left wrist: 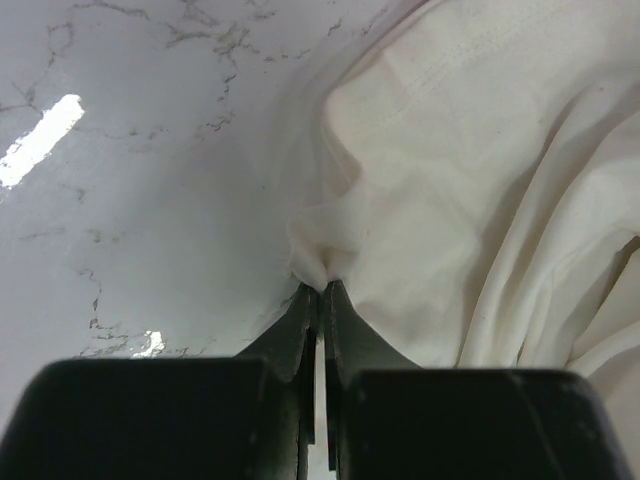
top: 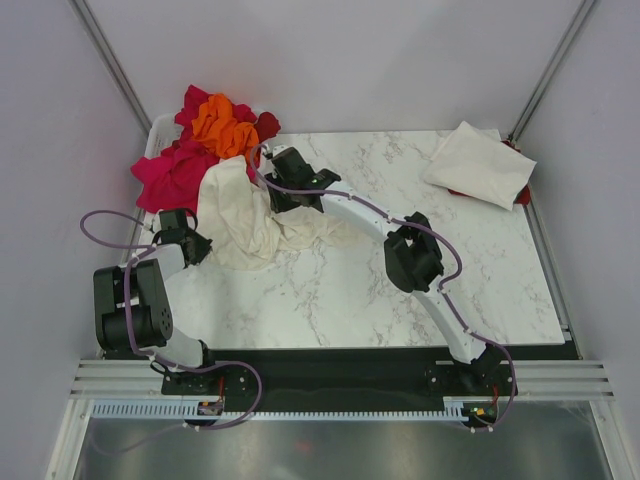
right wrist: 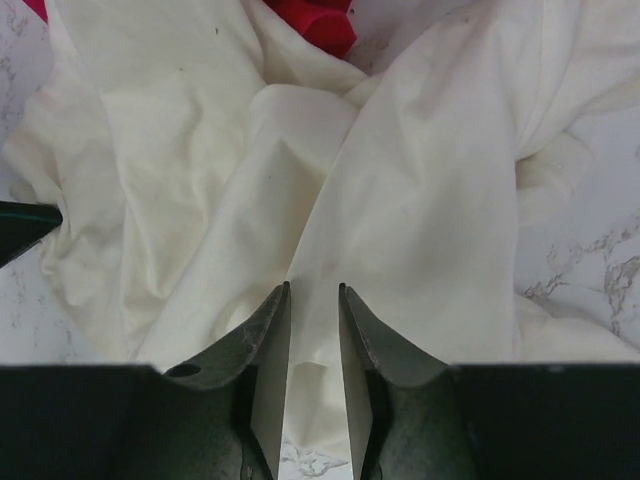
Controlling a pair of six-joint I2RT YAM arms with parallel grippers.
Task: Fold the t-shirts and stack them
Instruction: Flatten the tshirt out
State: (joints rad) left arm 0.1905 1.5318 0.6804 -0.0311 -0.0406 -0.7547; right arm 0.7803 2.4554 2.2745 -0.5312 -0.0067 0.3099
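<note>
Next, my right gripper opens, pinches the t-shirt's upper middle [right wrist: 317, 276] and spreads it before folding, as the cream t-shirt is crumpled with one edge in my left gripper.
A crumpled cream t-shirt [top: 245, 215] lies on the marble table [top: 400, 290], left of centre. My left gripper [top: 200, 248] is at its left edge, shut on a small pinch of the cream fabric [left wrist: 322, 287]. My right gripper [top: 283, 200] is low over the shirt's upper middle; its jaws [right wrist: 314, 290] stand a narrow gap apart with cream cloth [right wrist: 400, 200] lying under and between them. A folded cream t-shirt [top: 480, 163] lies at the far right corner on top of a dark red one [top: 522, 195]. Magenta [top: 170, 175], orange [top: 222, 125] and dark red [top: 266, 125] shirts are heaped at the far left.
The heap of coloured shirts sits in a white basket [top: 155, 135] at the table's far left corner. Grey walls and metal posts [top: 110, 60] enclose the table. A black strip [top: 330, 365] with the arm bases runs along the near edge.
</note>
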